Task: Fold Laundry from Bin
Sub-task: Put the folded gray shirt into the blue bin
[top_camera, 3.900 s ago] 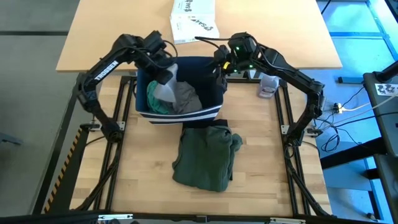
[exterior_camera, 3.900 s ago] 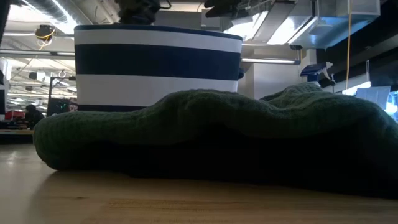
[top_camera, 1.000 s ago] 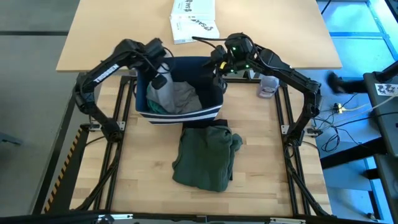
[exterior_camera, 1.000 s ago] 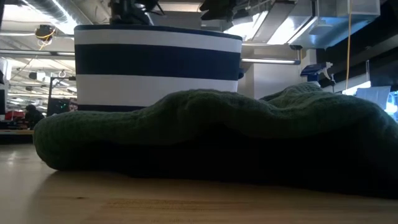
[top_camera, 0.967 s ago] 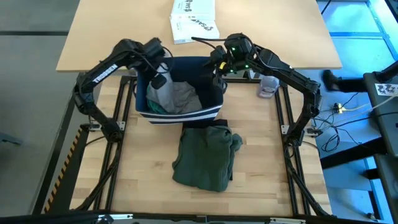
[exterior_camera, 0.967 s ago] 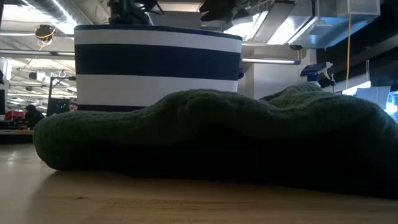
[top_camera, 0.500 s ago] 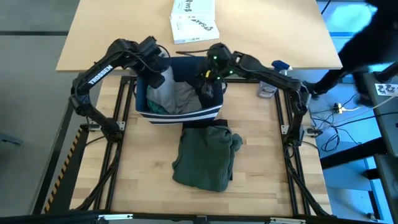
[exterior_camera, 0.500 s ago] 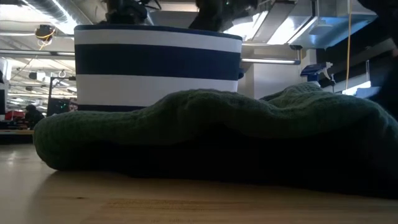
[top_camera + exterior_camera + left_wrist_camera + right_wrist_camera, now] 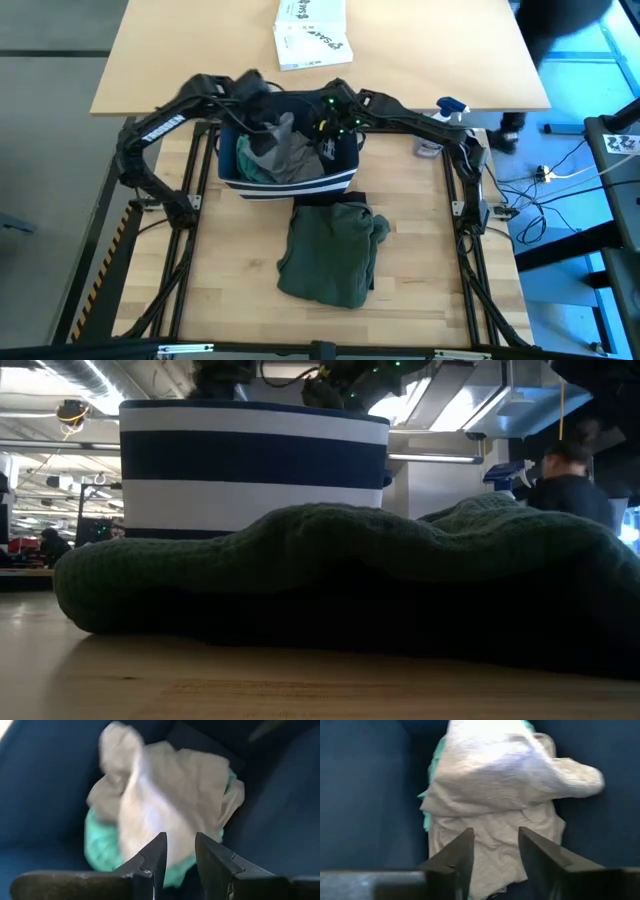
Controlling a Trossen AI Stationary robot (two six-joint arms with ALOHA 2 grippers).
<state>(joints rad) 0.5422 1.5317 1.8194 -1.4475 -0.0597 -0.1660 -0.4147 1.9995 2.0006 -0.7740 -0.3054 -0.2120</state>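
Observation:
The robot's left gripper will next grab the light grey garment in the navy bin by its fold (image 9: 271, 154) (image 9: 172, 831) near the teal garment.
The navy bin (image 9: 300, 184) with white stripes stands at the table's far middle. A light grey garment (image 9: 290, 150) lies bunched in it on top of a teal one (image 9: 250, 168). My left gripper (image 9: 265, 118) hangs open over the bin's left part, and the grey cloth (image 9: 165, 785) shows beyond its fingertips (image 9: 180, 840). My right gripper (image 9: 325, 148) is inside the bin's right part, open just above the grey garment (image 9: 505, 775). A dark green garment (image 9: 330, 250) lies folded on the table in front of the bin.
A white printed box (image 9: 310, 30) lies on the far table behind the bin. A spray bottle (image 9: 432, 135) stands to the bin's right. A person (image 9: 565, 480) moves in the room beyond the table's right side. Bare wood (image 9: 230, 260) flanks the green garment.
My right gripper has come down and toward the table's left, from above the bin's right rim into the bin. My left gripper has shifted a little toward the bin's middle. The person has walked along the table's far right.

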